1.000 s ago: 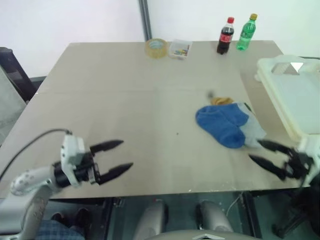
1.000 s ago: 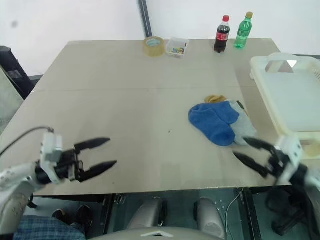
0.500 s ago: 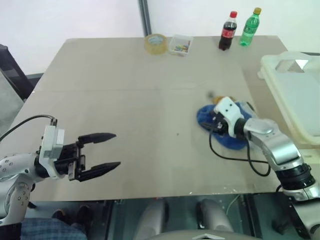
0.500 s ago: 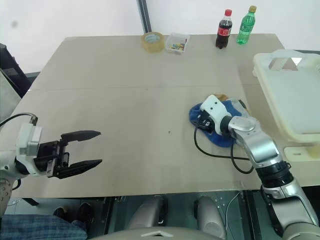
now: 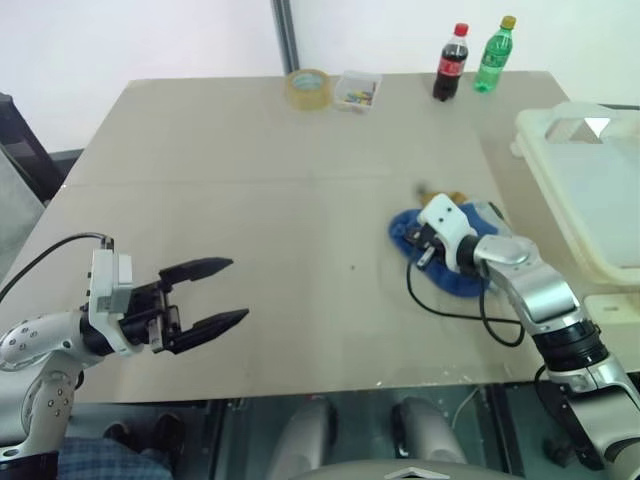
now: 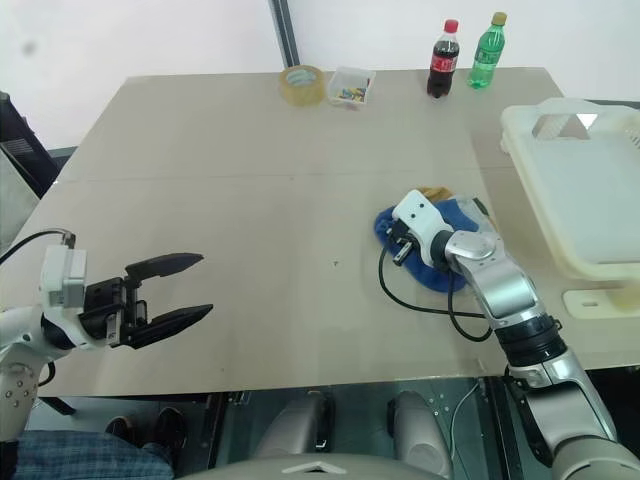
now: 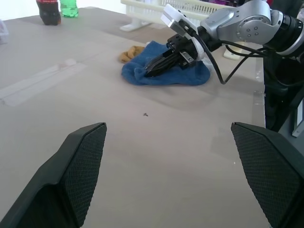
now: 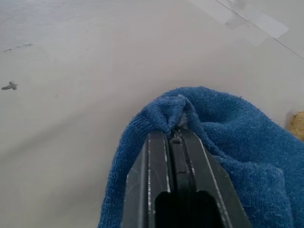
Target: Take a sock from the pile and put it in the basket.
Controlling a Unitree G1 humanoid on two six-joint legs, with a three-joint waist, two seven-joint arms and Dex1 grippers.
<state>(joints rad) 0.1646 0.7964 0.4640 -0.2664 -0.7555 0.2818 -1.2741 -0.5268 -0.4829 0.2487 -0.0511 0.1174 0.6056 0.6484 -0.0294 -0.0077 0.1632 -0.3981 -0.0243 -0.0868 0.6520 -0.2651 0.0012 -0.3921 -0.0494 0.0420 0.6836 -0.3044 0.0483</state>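
My right gripper needs to put the blue sock down on the bare table [image 5: 381, 277] [image 8: 47, 147] beside the pile, facing away from the basket, and let go. The sock still rests on the pile.
The royal-blue sock [image 8: 223, 123] lies on the pile [image 5: 452, 240] at the table's right-middle, beside a mustard-yellow sock [image 5: 447, 198] and a light grey sock [image 5: 492, 213]. My right gripper [image 7: 159, 64] is shut on the blue sock, its black fingers [image 8: 176, 156] pinching a raised fold at the sock's left end. The sock still rests on the table. The cream-white basket [image 5: 545, 122] stands at the table's right edge, beyond the pile. My left gripper [image 5: 240, 289] hovers open and holds nothing over the near left of the table, far from the pile.
At the table's far edge stand a cola bottle [image 5: 452, 63], a green bottle [image 5: 494, 54], a small clear box [image 5: 359, 92] and a tape roll [image 5: 309, 88]. A black cable [image 5: 450, 310] loops from my right wrist onto the table near the pile.
My right arm swung in from the table's near right edge to the pile, and its fingers closed on the blue sock. The left gripper stayed where it was, open.
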